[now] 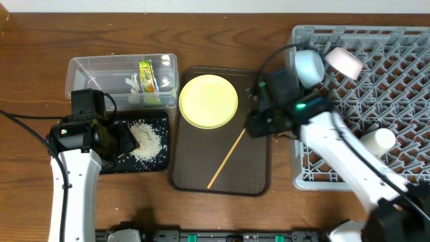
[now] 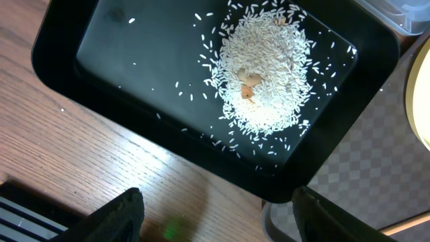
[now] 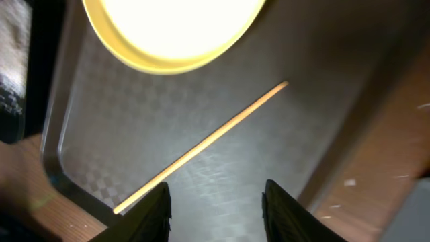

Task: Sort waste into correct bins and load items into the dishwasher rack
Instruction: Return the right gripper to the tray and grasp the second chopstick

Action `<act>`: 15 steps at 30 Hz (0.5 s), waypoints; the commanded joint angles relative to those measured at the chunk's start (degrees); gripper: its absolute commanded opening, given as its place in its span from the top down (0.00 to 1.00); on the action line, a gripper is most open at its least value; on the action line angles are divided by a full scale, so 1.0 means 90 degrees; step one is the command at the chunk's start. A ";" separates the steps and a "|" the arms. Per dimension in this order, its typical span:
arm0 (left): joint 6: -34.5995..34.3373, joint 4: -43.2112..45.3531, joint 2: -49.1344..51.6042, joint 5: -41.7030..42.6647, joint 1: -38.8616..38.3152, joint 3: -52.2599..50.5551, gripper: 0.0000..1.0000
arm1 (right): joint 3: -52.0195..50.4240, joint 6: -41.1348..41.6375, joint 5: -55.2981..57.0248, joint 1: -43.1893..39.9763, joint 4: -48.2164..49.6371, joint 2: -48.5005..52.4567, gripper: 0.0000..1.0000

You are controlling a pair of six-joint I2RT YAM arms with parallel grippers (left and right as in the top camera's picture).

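Note:
My right gripper will move next to the middle of the wooden chopstick [image 1: 226,159] [image 3: 201,148] that lies beside the yellow plate, and it will close on it there.
The clear tub [image 1: 84,68] holds the green-yellow wrapper [image 1: 146,75] and white scraps [image 1: 134,87]. The black tray [image 1: 156,163] holds the rice pile [image 1: 146,138], which also shows in the left wrist view [image 2: 265,74]. The yellow plate [image 1: 208,101] and one wooden chopstick [image 1: 226,159] lie on the brown serving tray. The grey rack [image 1: 396,101] holds the light blue bowl [image 1: 309,67], pink bowl [image 1: 344,62] and white cup [image 1: 376,140]. My left gripper [image 2: 215,215] is open and empty at the black tray's edge. My right gripper [image 3: 215,208] is open and empty above the chopstick [image 3: 208,144], near the plate [image 3: 175,33].
The dark brown serving tray [image 1: 248,175] lies between the black tray and the rack. Two small tan bits sit in the rice. The left arm's cable trails off the left edge. Bare wood table lies in front of the trays.

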 commanded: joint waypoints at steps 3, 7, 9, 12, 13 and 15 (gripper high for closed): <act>-0.0056 0.0002 -0.0058 -0.0032 0.0027 -0.0024 0.26 | 0.0044 0.1557 0.0840 0.0801 -0.0015 0.0593 0.57; -0.0056 0.0002 -0.0058 -0.0032 0.0027 -0.0024 0.26 | 0.0044 0.2076 0.1231 0.1192 0.0022 0.1022 0.55; -0.0056 0.0002 -0.0058 -0.0032 0.0027 -0.0024 0.26 | 0.0044 0.2171 0.1294 0.1316 0.0070 0.1236 0.55; -0.0056 0.0002 -0.0058 -0.0029 0.0027 -0.0024 0.26 | 0.0044 0.2404 0.1294 0.1467 0.0129 0.1598 0.55; -0.0056 0.0002 -0.0058 -0.0029 0.0027 -0.0024 0.27 | 0.0044 0.2482 0.1292 0.1501 0.0138 0.1683 0.55; -0.0056 0.0002 -0.0058 -0.0032 0.0027 -0.0024 0.26 | 0.0044 0.2584 0.1292 0.1554 0.0189 0.1853 0.56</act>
